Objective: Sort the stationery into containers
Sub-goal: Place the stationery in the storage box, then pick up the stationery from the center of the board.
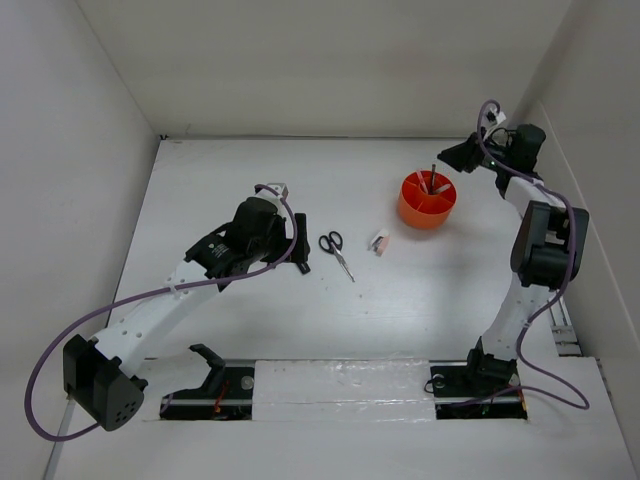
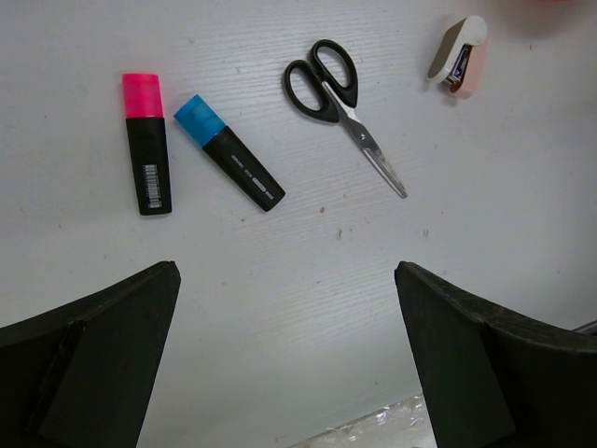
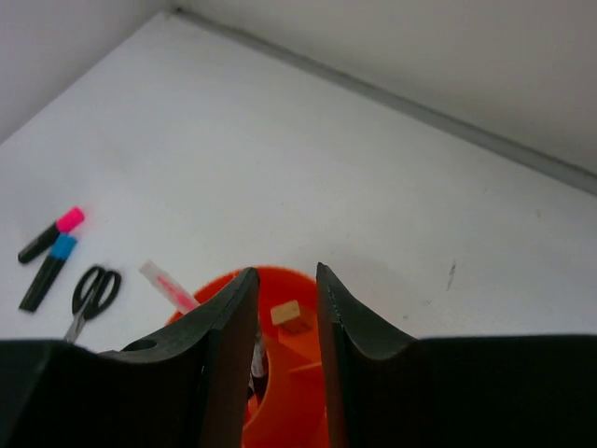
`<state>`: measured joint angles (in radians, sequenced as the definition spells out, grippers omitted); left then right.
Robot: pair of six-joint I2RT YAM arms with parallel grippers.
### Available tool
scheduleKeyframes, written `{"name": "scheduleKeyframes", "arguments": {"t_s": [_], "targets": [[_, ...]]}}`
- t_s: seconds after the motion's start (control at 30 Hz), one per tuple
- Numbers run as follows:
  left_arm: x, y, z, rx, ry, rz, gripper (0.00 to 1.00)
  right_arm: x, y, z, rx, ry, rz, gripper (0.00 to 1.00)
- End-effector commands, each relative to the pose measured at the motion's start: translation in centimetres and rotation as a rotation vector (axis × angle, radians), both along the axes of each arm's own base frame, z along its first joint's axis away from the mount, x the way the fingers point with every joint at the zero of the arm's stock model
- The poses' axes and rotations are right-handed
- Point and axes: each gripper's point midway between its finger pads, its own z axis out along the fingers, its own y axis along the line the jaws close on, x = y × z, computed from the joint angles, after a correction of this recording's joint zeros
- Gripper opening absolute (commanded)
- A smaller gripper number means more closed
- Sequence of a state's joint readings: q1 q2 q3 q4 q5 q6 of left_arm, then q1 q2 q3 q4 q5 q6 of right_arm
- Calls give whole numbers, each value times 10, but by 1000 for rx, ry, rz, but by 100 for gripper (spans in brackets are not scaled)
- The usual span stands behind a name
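Observation:
Next, the left gripper moves to the small whitish-pink item between the scissors and the orange organiser and closes on the item's split end (image 1: 376,247) (image 2: 450,83).
The orange organiser (image 1: 427,199) stands at the back right and holds pens (image 1: 433,180). My right gripper (image 1: 458,158) hovers above it, open by a narrow gap and empty (image 3: 280,301). Through the gap I see a yellowish eraser (image 3: 286,315) inside the organiser (image 3: 280,392), with a pink pen (image 3: 168,285) sticking out. Black-handled scissors (image 1: 336,250) lie mid-table. My left gripper (image 1: 296,248) is wide open and empty (image 2: 284,345), just left of the scissors (image 2: 340,103). The pink-capped highlighter (image 2: 145,140) and the blue-capped highlighter (image 2: 229,165) lie ahead of it, hidden under that arm in the top view.
A small whitish-pink item (image 1: 379,241) lies between the scissors and the organiser; it also shows in the left wrist view (image 2: 459,56). White walls close in the table on the left, back and right. Taped rails (image 1: 340,385) run along the near edge.

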<state>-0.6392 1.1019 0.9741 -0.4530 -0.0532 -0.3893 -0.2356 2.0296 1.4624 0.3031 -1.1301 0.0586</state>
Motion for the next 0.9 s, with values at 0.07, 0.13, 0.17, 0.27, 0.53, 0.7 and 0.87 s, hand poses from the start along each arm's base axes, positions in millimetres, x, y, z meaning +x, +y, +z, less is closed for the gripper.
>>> {"name": "scheduleKeyframes", "arguments": {"t_s": [0.07,0.13,0.17,0.27,0.53,0.7,0.87], "targets": [[4,9,1,24,-32,37,100,14,-10,93,59,-172,-182,37],[10,18,1,55,-42,92,100,18,-8,102,82,-162,-255,37],[13,20,5,51,-54,125,100,18,-5,111,93,-169,-274,37],[17,38,5,92,-61,231,100,15,16,135,116,-172,-324,37],[22,72,13,129,-114,453,100,-33,124,173,45,-168,-481,40],[21,89,10,161,-109,565,100,-89,194,156,41,-100,-455,100],[23,87,2,189,-74,572,100,-133,223,117,168,63,-188,100]]}}
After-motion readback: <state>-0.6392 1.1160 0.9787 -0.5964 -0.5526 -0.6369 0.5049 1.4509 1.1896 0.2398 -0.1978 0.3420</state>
